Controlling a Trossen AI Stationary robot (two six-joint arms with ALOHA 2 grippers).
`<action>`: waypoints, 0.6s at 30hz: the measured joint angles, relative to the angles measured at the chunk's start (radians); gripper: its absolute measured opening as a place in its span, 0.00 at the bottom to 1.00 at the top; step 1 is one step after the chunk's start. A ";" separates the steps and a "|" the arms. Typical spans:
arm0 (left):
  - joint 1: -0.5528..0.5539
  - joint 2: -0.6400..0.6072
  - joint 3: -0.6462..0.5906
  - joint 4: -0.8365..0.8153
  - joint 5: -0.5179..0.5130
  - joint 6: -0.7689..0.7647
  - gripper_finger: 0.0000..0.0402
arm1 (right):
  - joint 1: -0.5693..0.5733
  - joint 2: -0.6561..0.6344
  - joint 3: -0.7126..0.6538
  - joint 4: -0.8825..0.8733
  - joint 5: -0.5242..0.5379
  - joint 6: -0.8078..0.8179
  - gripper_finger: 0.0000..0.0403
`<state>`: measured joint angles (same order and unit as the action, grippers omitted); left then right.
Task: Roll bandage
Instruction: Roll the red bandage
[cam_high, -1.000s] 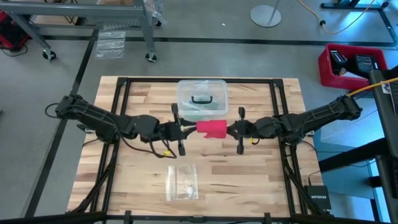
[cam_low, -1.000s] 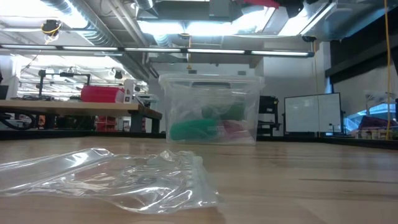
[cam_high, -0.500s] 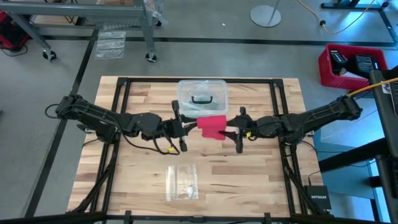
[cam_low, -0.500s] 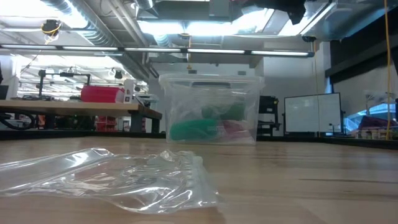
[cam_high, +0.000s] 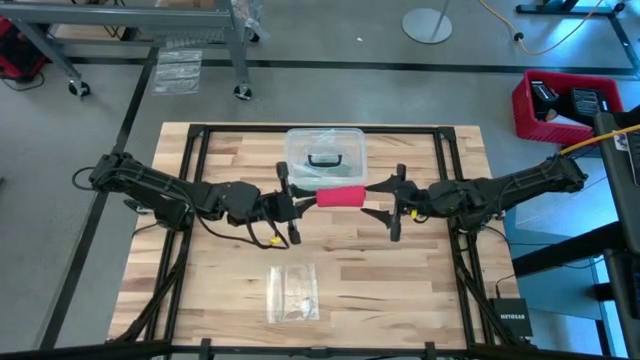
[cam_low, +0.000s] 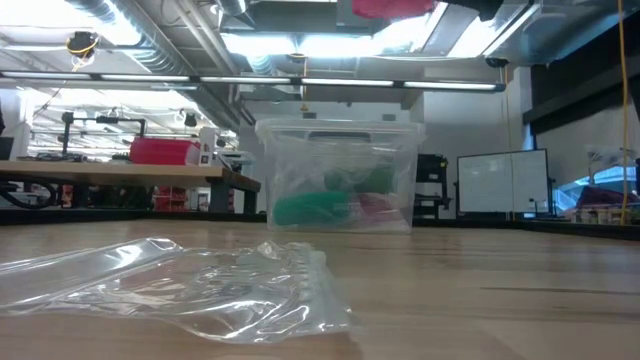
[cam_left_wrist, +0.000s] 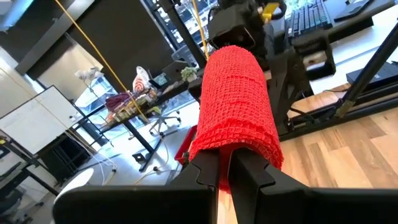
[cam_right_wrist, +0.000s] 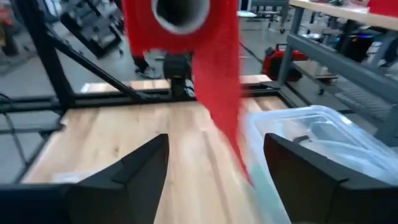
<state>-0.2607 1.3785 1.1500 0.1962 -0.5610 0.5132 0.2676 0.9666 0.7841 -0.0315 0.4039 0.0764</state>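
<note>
The loose tail hangs slack under the roll's hollow end; before rolling, I next move my right gripper forward and pinch the tail by its lower edge (cam_right_wrist: 242, 165).
The bandage (cam_high: 342, 196) is a red roll of netted fabric held high above the table's middle, lying left to right; the low view shows only its red underside (cam_low: 392, 8) at the top edge. My left gripper (cam_high: 308, 200) is shut on its left end. My right gripper (cam_high: 370, 199) stands open just off the roll's right end and touches nothing. In the right wrist view the roll's hollow end (cam_right_wrist: 180, 12) faces my open fingers, and a loose tail (cam_right_wrist: 224, 93) hangs below it. My left gripper pinches the roll's left end (cam_left_wrist: 224, 163) between its two fingers. The fingers come level from the table's left and lie along the roll. The roll sticks out level beyond them, lifted clear of the table.
A clear plastic box (cam_high: 324, 157) with a black handle stands just beyond the roll toward the far edge, green and red things inside it (cam_low: 330, 208). A small clear plastic bag (cam_high: 293, 292) lies flat near the front edge. Black frame bars (cam_high: 190, 200) cross the tabletop.
My right gripper has opened, let go of the roll's right end and drawn back toward the table's right edge, rising a little. The roll has stayed in my left gripper and has turned about its length, so it shows narrower from above.
</note>
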 joint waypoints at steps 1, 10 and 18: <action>0.000 0.000 0.000 0.002 0.005 0.000 0.03 | 0.000 0.000 0.000 -0.005 0.013 -0.011 0.67; 0.000 0.000 0.000 0.008 0.049 -0.014 0.03 | -0.002 0.071 0.000 0.054 0.008 -0.103 0.64; 0.001 0.000 0.000 0.038 0.049 -0.016 0.03 | 0.000 0.100 0.000 0.069 0.004 -0.132 0.35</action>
<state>-0.2600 1.3788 1.1500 0.2342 -0.5117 0.4975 0.2676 1.0669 0.7841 0.0380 0.4083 -0.0558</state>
